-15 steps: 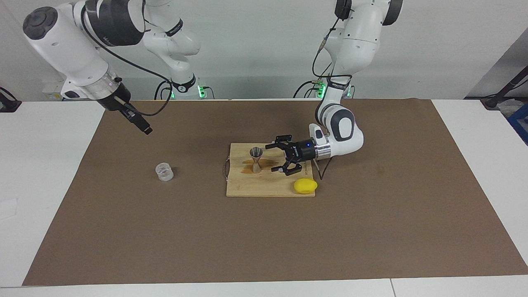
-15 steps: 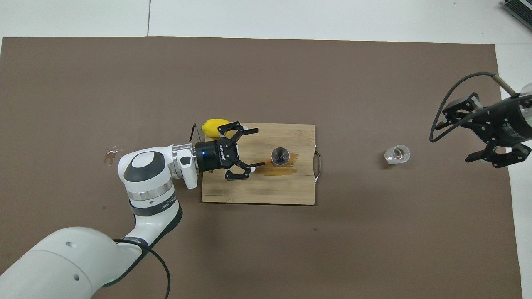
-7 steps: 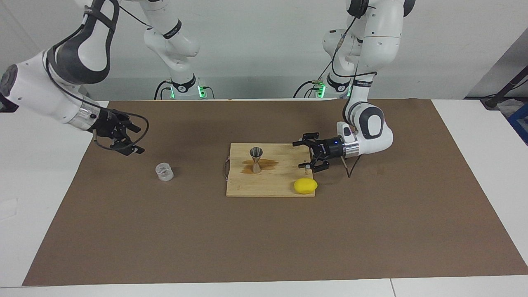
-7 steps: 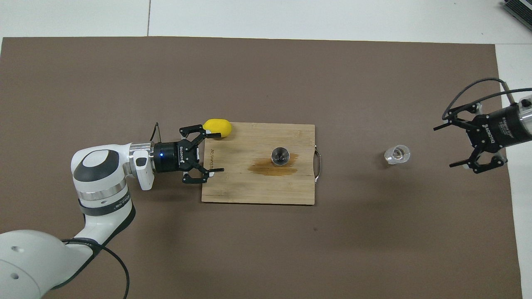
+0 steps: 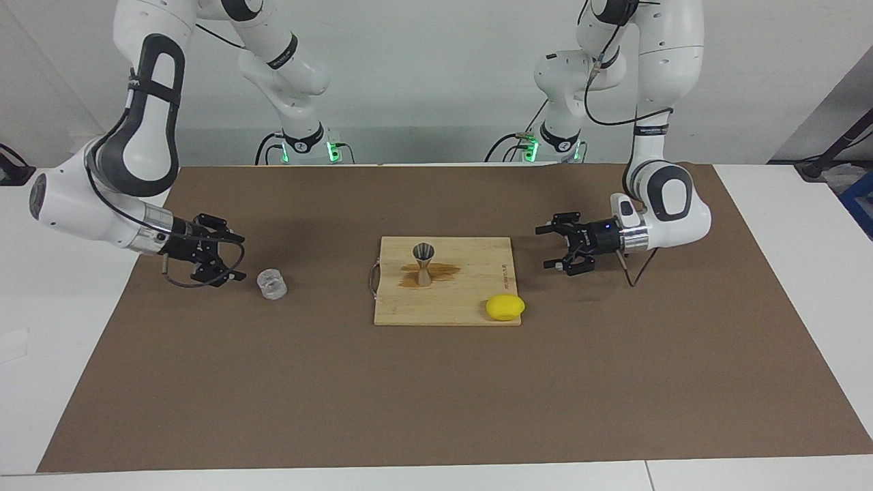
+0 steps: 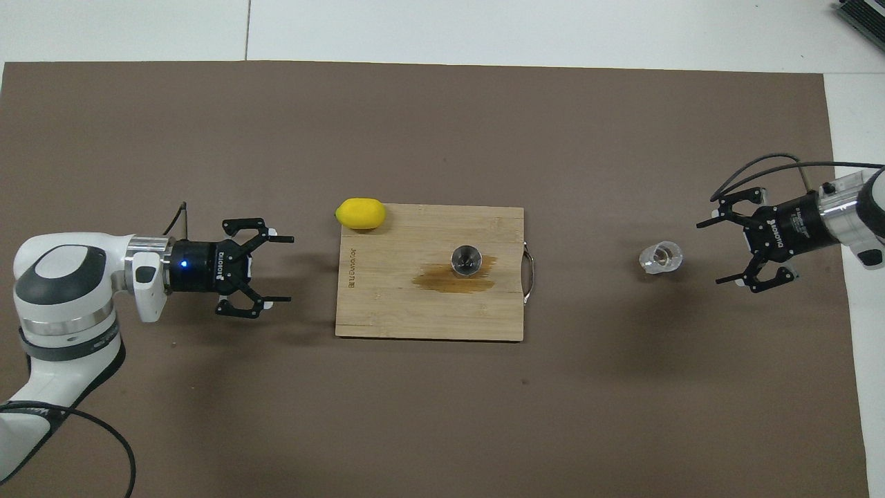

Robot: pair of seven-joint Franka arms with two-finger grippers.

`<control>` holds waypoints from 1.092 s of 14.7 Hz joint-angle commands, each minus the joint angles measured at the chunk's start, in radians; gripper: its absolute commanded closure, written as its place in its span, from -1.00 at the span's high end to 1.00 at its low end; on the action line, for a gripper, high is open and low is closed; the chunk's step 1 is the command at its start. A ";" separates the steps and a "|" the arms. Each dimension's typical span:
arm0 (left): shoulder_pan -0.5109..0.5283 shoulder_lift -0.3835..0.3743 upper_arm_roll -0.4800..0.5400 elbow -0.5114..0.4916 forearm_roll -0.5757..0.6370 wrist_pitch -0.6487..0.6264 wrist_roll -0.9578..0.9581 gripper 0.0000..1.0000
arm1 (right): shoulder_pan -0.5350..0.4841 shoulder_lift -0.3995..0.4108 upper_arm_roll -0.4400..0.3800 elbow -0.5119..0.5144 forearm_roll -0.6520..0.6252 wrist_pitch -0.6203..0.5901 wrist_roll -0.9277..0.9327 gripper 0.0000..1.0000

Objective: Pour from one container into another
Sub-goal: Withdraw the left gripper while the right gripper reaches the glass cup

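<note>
My right gripper needs to grip around the body of the clear glass cup (image 6: 659,258), with its fingers on two opposite sides of the cup.
The clear glass cup (image 5: 272,284) (image 6: 661,257) stands on the brown mat toward the right arm's end of the table. My right gripper (image 5: 240,259) (image 6: 709,253) is open, low over the mat, level beside the cup and pointing at it, a short gap away. The silvery jigger (image 5: 423,262) (image 6: 467,260) stands upright on the wooden board (image 5: 470,303) (image 6: 429,318). My left gripper (image 5: 542,248) (image 6: 289,270) is open and empty, low over the mat beside the board's edge at the left arm's end.
A yellow lemon (image 5: 505,307) (image 6: 360,213) lies at the board's corner farther from the robots, toward the left arm's end. A brown wet stain (image 5: 443,271) (image 6: 449,280) marks the board around the jigger. The board has a wire handle (image 6: 529,277).
My left gripper has drawn back off the board toward its own end of the table. My right gripper has come down and moved closer to the glass cup.
</note>
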 commanded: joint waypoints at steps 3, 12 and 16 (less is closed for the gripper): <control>0.118 -0.002 -0.007 0.156 0.288 -0.085 -0.054 1.00 | -0.063 0.110 0.011 -0.016 0.092 0.024 -0.119 0.96; 0.147 -0.149 0.022 0.384 0.719 -0.137 -0.188 1.00 | -0.051 0.150 0.013 -0.059 0.155 0.111 -0.178 0.95; 0.138 -0.235 0.022 0.407 0.835 -0.125 -0.251 1.00 | -0.048 0.142 0.021 -0.097 0.198 0.156 -0.215 0.90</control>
